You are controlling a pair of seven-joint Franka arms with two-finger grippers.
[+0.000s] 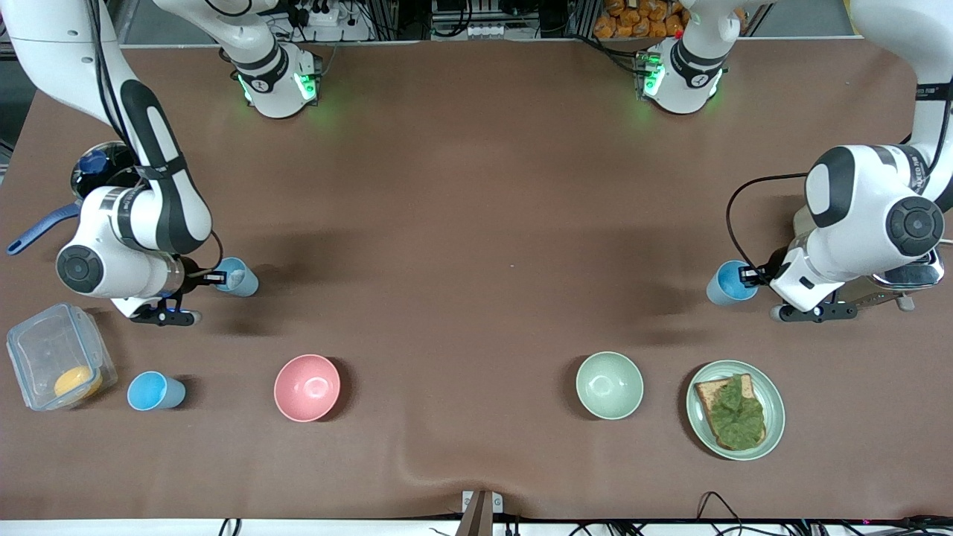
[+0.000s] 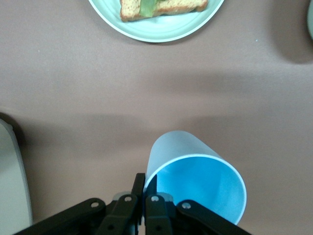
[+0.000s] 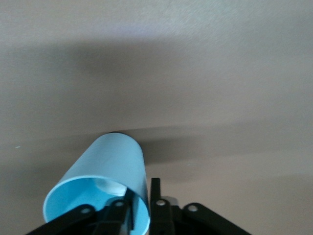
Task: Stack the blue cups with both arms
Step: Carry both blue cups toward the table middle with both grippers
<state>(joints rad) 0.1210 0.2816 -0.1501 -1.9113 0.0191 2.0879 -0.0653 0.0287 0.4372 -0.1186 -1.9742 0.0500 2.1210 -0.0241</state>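
Next, I release the pale grey-blue cup with my right gripper on the bare table point(image 1: 593, 275) near the table middle.
My right gripper point(image 1: 221, 278) is still open around the rim of a pale grey-blue cup point(image 1: 240, 277), one finger inside and one outside, with the cup standing on the table at the right arm's end. The right wrist view shows this gripper and the cup point(image 3: 105, 169) with a whitish spot inside. My left gripper point(image 1: 747, 276) is shut on a blue cup point(image 1: 728, 284) over the left arm's end, as the left wrist view shows of the gripper point(image 2: 146, 180) and cup point(image 2: 195, 171). A third, sky-blue cup point(image 1: 155, 391) sits on the table beside the clear box.
A pink bowl point(image 1: 307, 387) and a pale green bowl point(image 1: 609, 385) sit near the front camera. A green plate point(image 1: 774, 417) with toast and lettuce lies by the green bowl, also in the left wrist view point(image 2: 161, 32). A clear lidded box point(image 1: 52, 357) and a pot point(image 1: 93, 167) are at the right arm's end.
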